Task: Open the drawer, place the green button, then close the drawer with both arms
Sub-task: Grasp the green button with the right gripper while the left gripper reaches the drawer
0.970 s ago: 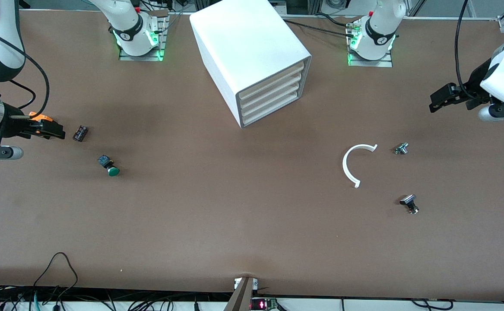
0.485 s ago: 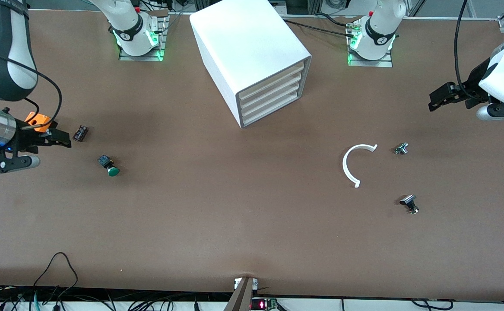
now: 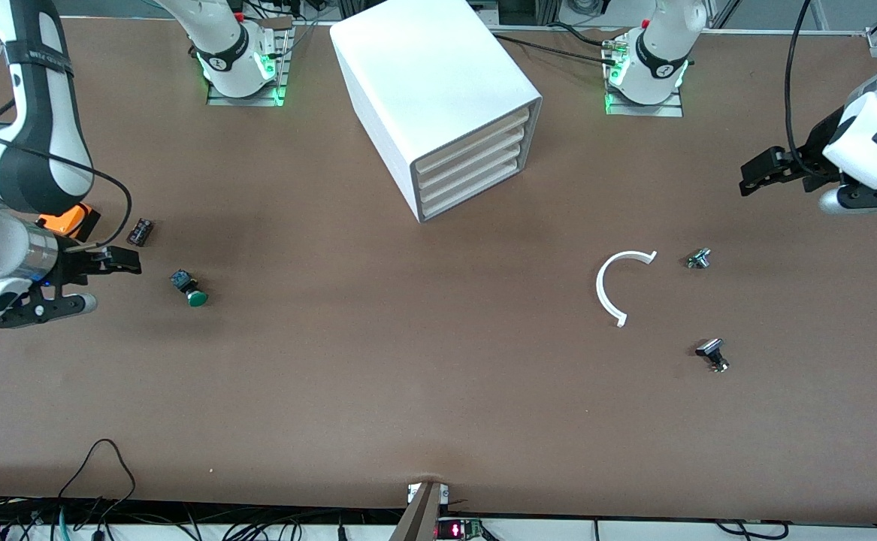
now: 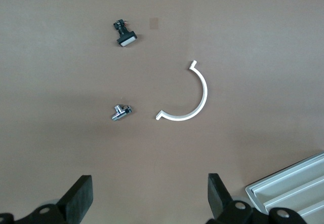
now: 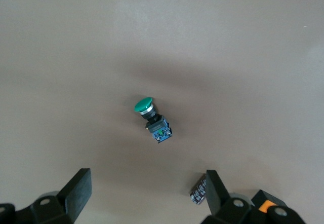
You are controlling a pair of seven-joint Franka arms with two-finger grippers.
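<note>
Next, my right gripper grips the button on its blue-black body (image 3: 182,279) (image 5: 160,130), at the end that is away from the button's green cap.
The button (image 3: 189,288), with a green cap and blue-black body, lies on its side on the table toward the right arm's end. It also shows in the right wrist view (image 5: 152,117). My right gripper (image 3: 128,264) is open and empty, up in the air beside the button and apart from it; the right wrist view (image 5: 147,193) shows it too. The white cabinet (image 3: 423,75) stands at the back middle with all four drawers shut, and the lowest drawer (image 3: 472,194) is closed. My left gripper (image 3: 752,179) is open and empty, over the table at the left arm's end, and appears in the left wrist view (image 4: 150,198).
A small dark part (image 3: 140,231) and an orange box (image 3: 70,219) lie near my right gripper. A white arc piece (image 3: 609,289), a silver part (image 3: 698,258) and a black-and-silver part (image 3: 712,353) lie toward the left arm's end.
My right gripper has moved toward the front camera and closer to the button, uncovering the orange box. My left gripper has shifted slightly toward the cabinet. Nothing on the table has moved.
</note>
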